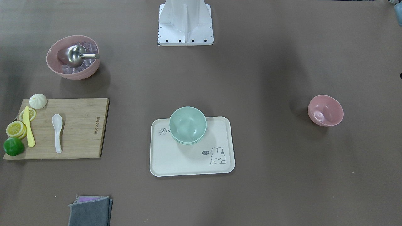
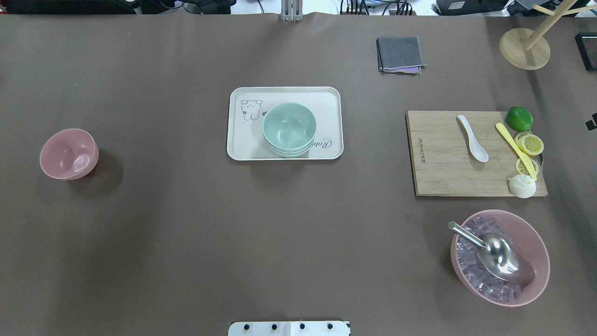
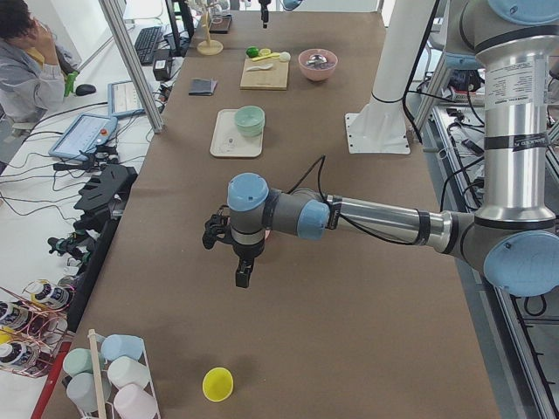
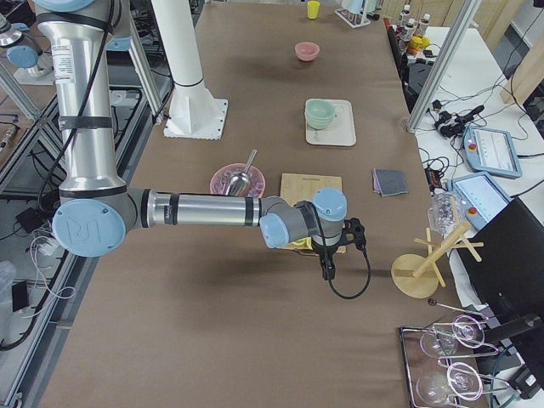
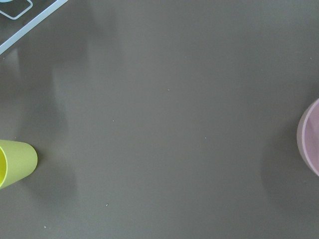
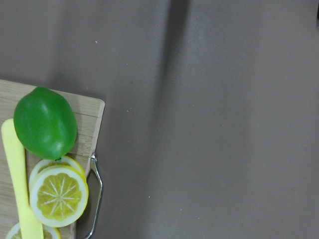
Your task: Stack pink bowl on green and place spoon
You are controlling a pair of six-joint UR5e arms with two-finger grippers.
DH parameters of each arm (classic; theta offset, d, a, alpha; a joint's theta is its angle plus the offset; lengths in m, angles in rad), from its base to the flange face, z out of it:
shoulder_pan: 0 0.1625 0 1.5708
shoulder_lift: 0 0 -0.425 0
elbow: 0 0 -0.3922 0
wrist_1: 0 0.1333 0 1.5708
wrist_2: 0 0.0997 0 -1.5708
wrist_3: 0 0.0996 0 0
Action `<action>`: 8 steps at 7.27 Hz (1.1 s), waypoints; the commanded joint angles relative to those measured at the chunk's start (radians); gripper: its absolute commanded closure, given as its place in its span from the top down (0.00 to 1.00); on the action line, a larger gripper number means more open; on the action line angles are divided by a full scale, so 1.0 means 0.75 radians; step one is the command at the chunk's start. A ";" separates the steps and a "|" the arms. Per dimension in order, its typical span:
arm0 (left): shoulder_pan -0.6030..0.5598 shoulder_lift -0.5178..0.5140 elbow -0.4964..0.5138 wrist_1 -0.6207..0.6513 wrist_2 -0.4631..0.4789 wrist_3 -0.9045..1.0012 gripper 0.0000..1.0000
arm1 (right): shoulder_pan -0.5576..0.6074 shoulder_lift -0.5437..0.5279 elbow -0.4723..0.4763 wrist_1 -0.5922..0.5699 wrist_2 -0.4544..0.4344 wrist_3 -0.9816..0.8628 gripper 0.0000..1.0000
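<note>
The small pink bowl's rim (image 1: 342,110) (image 5: 303,139) has a side facing away from the cream tray. Next, my left gripper closes on that side.
A small empty pink bowl (image 1: 325,110) (image 2: 69,154) stands on the brown table on my left side; its rim shows at the right edge of the left wrist view (image 5: 311,144). A stack of green bowls (image 1: 187,125) (image 2: 289,128) sits on a cream tray (image 1: 188,163) (image 2: 242,135) at the table's middle. A white spoon (image 1: 57,131) (image 2: 472,143) lies on a wooden cutting board (image 1: 81,131) (image 2: 443,172) on my right side. The left gripper (image 3: 244,275) hangs over the table close to the pink bowl. The right gripper (image 4: 327,268) hangs past the board's outer end. I cannot tell whether either is open or shut.
A large pink bowl (image 1: 73,57) (image 2: 500,256) holds ice cubes and a metal scoop. A lime (image 6: 45,123), lemon slices (image 6: 59,193), a yellow knife (image 2: 515,150) and a bun (image 2: 522,185) lie on the board. A grey cloth (image 2: 400,54), a wooden stand (image 2: 524,49) and a yellow cup (image 5: 15,162) stand at the edges.
</note>
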State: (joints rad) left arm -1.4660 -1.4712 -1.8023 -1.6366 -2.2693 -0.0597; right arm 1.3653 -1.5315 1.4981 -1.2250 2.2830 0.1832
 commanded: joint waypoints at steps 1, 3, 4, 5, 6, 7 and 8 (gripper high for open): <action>0.007 -0.012 0.000 -0.012 -0.007 0.000 0.98 | 0.000 -0.003 0.001 0.001 -0.003 0.009 1.00; 0.008 -0.012 0.020 -0.023 -0.016 -0.037 0.98 | -0.002 -0.001 -0.003 0.003 -0.001 0.009 1.00; 0.008 -0.010 0.022 -0.035 -0.016 -0.041 0.98 | -0.002 -0.001 -0.001 0.003 0.003 0.011 1.00; 0.008 -0.012 0.030 -0.047 -0.016 -0.037 0.98 | -0.002 -0.001 -0.003 0.003 0.006 0.011 1.00; 0.010 -0.018 0.030 -0.047 -0.018 -0.037 0.98 | -0.006 0.001 -0.003 0.003 0.006 0.016 1.00; 0.018 -0.024 0.028 -0.047 -0.020 -0.039 0.98 | -0.006 0.001 0.003 0.003 0.006 0.016 1.00; 0.018 -0.024 0.034 -0.047 -0.109 -0.043 0.98 | -0.008 0.003 0.005 0.003 0.006 0.018 1.00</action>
State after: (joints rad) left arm -1.4548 -1.4874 -1.7796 -1.6715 -2.2993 -0.0892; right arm 1.3606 -1.5307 1.4990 -1.2226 2.2870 0.1948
